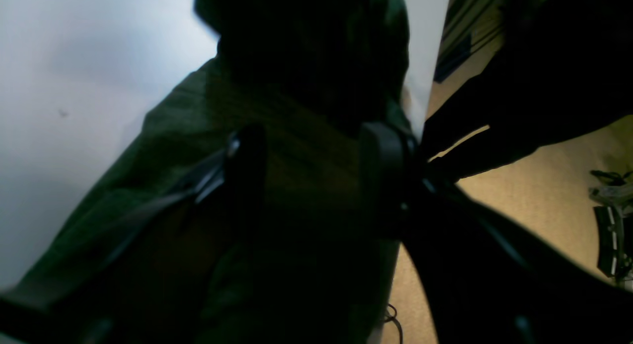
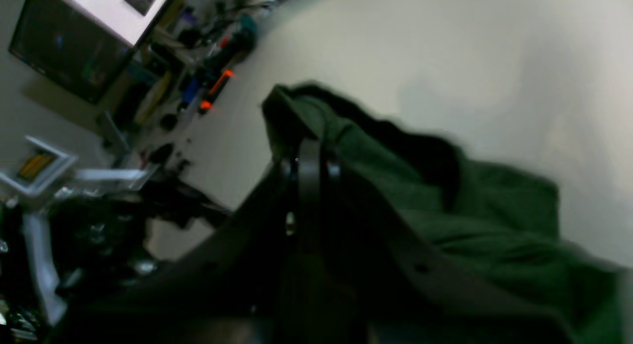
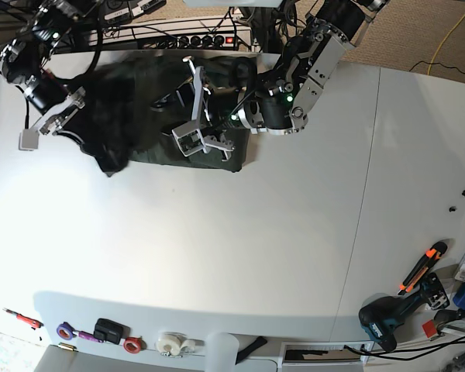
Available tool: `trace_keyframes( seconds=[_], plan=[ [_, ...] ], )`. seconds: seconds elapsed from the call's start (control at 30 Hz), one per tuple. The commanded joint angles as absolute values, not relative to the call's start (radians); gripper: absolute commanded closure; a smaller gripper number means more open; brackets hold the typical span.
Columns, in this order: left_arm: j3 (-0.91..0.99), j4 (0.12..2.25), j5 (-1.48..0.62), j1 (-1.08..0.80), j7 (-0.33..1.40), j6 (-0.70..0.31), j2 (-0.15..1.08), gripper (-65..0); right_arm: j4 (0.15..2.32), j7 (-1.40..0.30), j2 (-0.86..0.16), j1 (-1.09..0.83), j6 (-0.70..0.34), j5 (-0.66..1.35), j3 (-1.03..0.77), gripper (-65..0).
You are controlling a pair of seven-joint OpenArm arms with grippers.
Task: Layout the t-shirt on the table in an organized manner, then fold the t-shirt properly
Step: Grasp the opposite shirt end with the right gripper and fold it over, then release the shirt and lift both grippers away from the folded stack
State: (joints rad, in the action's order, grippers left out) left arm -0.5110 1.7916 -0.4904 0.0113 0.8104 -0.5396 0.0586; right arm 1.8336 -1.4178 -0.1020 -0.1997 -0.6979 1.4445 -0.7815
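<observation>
My right gripper should release the raised fold on top of the t-shirt's part (image 3: 218,139) under my left gripper.
The dark green t-shirt (image 3: 143,116) lies bunched at the far edge of the white table (image 3: 232,248). My left gripper (image 3: 184,102) hovers over its right part. In the left wrist view this gripper (image 1: 316,153) is open, both black fingers (image 1: 247,161) spread over the t-shirt (image 1: 296,136). My right gripper (image 2: 302,149) is shut on a raised fold of the t-shirt (image 2: 445,220), and the cloth trails away from it toward the table (image 2: 445,62). In the base view the right arm (image 3: 43,97) stands at the garment's left end, where the cloth looks lifted and blurred.
A power strip (image 3: 201,39) and cables run along the far edge behind the shirt. At the near edge lie tape rolls (image 3: 170,341), a screwdriver (image 3: 19,318), a drill (image 3: 387,318) and an orange-handled tool (image 3: 422,267). A thin seam (image 3: 368,194) crosses the table's right side.
</observation>
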Motion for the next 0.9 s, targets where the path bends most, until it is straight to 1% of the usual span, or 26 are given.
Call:
trace_keyframes(
  seconds=[0.0, 0.1, 0.17, 0.2, 0.33, 0.47, 0.6, 0.7, 0.87],
  plan=[
    [-0.512, 1.811, -0.509, 0.023, 0.785, -0.543, 0.048, -30.7, 1.887, -1.396, -0.102, -0.204, -0.698, 1.484, -0.775, 0.0],
    [-0.512, 1.811, -0.512, 0.022, 0.785, -0.542, 0.047, -30.7, 1.951, -1.396, -0.073, -0.221, -0.698, 1.484, -0.718, 0.0],
    [-0.512, 1.811, -0.533, 0.022, 0.785, -0.538, 0.047, -30.7, 1.952, -1.396, -0.064, -0.221, -0.698, 1.484, -0.657, 0.0],
    [-0.512, 1.811, -0.537, 0.023, 0.784, -0.521, 0.047, -30.7, 1.952, -1.396, -0.058, -0.221, -0.698, 1.478, -0.624, 0.0],
    [-0.484, 1.812, -0.504, 0.036, 0.784, -0.456, 0.047, -30.7, 1.950, -1.390, -0.052, -0.221, -0.698, 1.304, -0.497, 0.0],
    [-0.366, 1.813, -0.442, 0.056, 0.785, -0.398, 0.047, -30.7, 1.950, -1.299, -0.052, -0.221, -0.698, 1.199, -0.421, 0.0],
    [-0.197, 1.813, -0.419, 0.065, 0.785, -0.394, 0.047, -30.5, 1.950, -1.282, -0.052, -0.221, -0.698, 1.184, -0.358, 0.0],
    [-0.083, 1.813, -0.430, 0.067, 0.788, -0.427, 0.049, -30.5, 1.950, -1.256, -0.052, -0.221, -0.698, 1.172, -0.305, 0.0],
    [0.025, 1.813, -0.519, 0.066, 0.820, -0.454, 0.079, -30.5, 1.950, -1.203, -0.052, -0.221, -0.698, 1.048, -0.215, 0.0]
  ],
)
